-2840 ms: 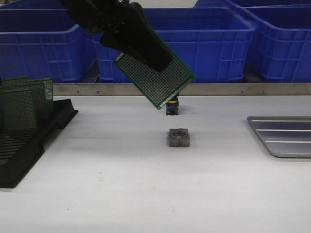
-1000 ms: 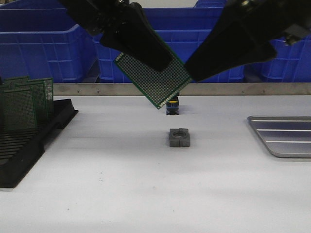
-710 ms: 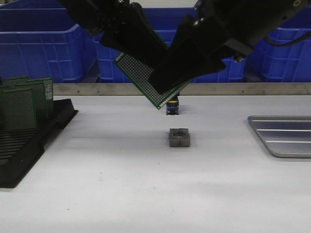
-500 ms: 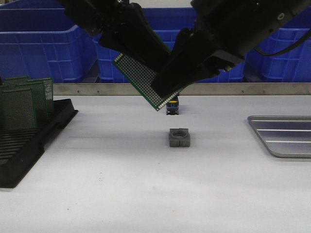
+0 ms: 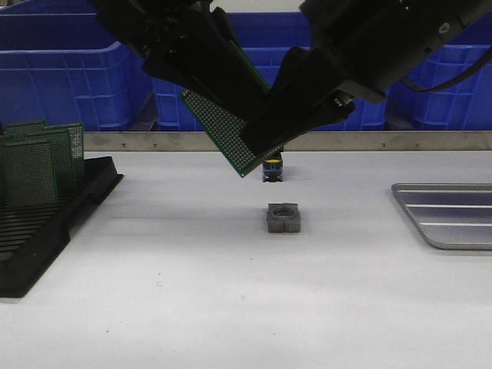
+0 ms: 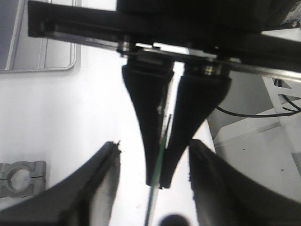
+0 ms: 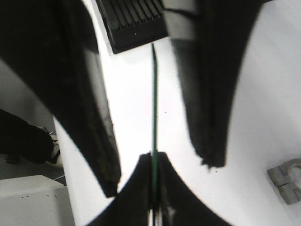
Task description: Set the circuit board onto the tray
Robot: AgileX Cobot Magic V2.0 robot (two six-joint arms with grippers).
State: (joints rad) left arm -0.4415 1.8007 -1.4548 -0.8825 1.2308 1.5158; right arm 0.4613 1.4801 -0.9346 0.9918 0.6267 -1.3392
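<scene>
My right gripper needs to lay the circuit board in the silver-grey tray [image 5: 446, 224], beside the tray's rim nearest the grey block.
The green perforated circuit board [image 5: 219, 127] hangs tilted in the air above the table's middle. My right gripper [image 5: 265, 138] is shut on its lower right part; the right wrist view shows its fingers [image 7: 153, 160] pinched on the thin green board edge [image 7: 154, 94]. My left gripper [image 5: 231, 81] stands open around the board, its two fingers [image 6: 101, 183] well apart on either side of the edge [image 6: 151, 209]. The silver-grey ridged tray [image 5: 450, 219] lies at the table's right edge, holding nothing that I can see; its corner shows in the left wrist view [image 6: 47, 69].
A black slotted rack [image 5: 38, 238] with several upright green boards [image 5: 38, 165] stands at the left. A grey block [image 5: 283, 217] and a small black-and-yellow part [image 5: 273, 169] sit on the table below the board. Blue bins [image 5: 330, 69] line the back behind a metal rail.
My right arm came in from the upper right and closed on the board. My left gripper's fingers have spread apart off the board, which has turned slightly.
</scene>
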